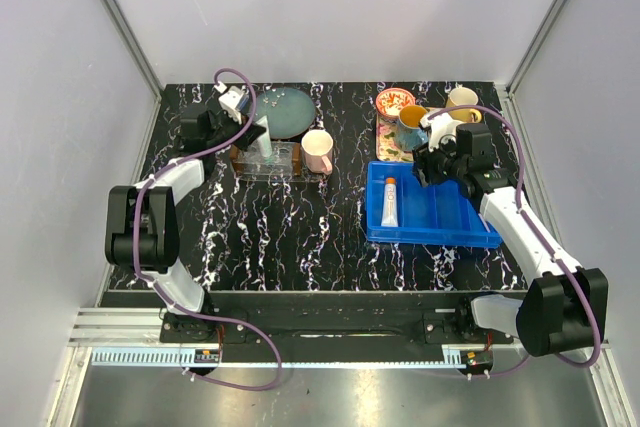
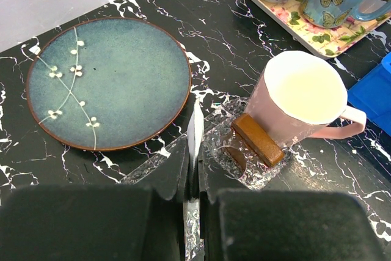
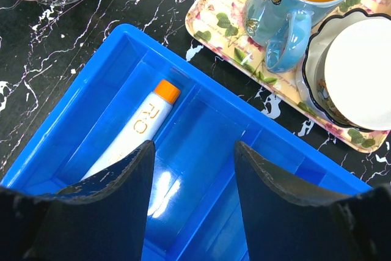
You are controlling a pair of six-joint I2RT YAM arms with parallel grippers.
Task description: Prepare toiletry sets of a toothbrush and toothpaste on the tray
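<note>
My left gripper needs to let go of the white toothpaste tube, upright on the clear tray midway [image 1: 267,159] between its brown ends.
My left gripper [image 2: 197,151] is shut on the thin flat end of a white toothpaste tube [image 2: 195,123], which hangs over the clear tray [image 2: 252,169]. From above, this tube [image 1: 263,139] shows teal markings and stands upright in the left gripper [image 1: 257,133] over the tray [image 1: 285,169]. The tray's brown rack end [image 2: 258,140] lies just right of the tube. A second toothpaste tube [image 3: 142,128] with an orange cap lies in the blue bin [image 3: 122,41]. My right gripper [image 3: 194,151] hovers open above that bin, just right of the tube. No toothbrush is in view.
A pink mug [image 2: 302,90] stands at the tray's right end, and a blue-green plate [image 2: 110,80] lies behind the tray. Behind the bin, a patterned tray [image 3: 217,19] carries a butterfly mug [image 3: 287,10], a white cup [image 3: 357,68] and other cups.
</note>
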